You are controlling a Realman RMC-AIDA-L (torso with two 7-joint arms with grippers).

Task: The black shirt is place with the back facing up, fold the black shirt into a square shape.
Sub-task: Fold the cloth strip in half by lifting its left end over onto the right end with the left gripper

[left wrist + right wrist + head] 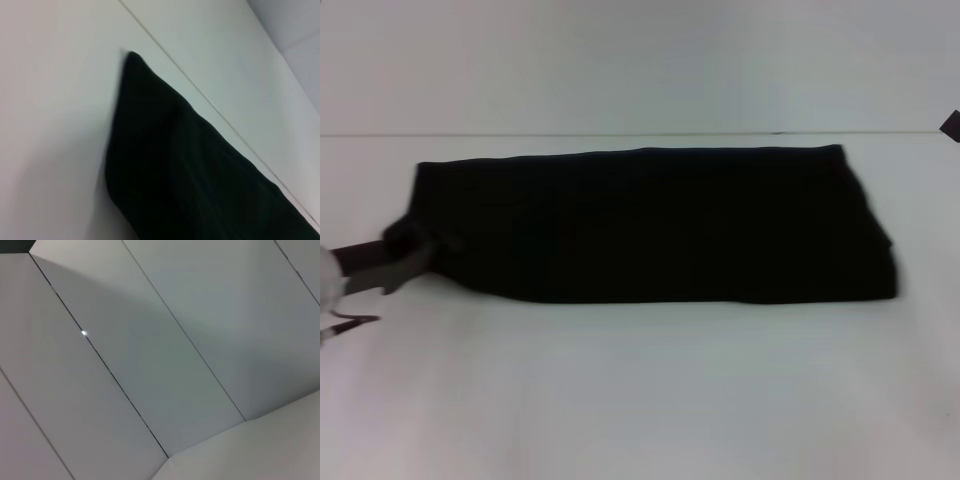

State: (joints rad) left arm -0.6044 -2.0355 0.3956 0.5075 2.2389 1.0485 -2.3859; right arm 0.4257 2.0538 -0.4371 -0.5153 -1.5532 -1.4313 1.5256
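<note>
Next, my left gripper lets go of this end of the black shirt so that it lies on top of the shirt's opposite end [812, 252].
The black shirt [650, 225] lies on the white table [640, 400] as a long flat band running left to right, with its sleeves out of sight. My left gripper [408, 243] is at the shirt's near left corner and touches or overlaps its edge. The left wrist view shows that end of the shirt [190, 170] on the table, with one pointed corner. The tip of my right gripper is in view at the right edge of the head view, and the right wrist view shows only pale wall panels.
The table's far edge meets a pale wall [640, 60]. Bare white table lies in front of the shirt.
</note>
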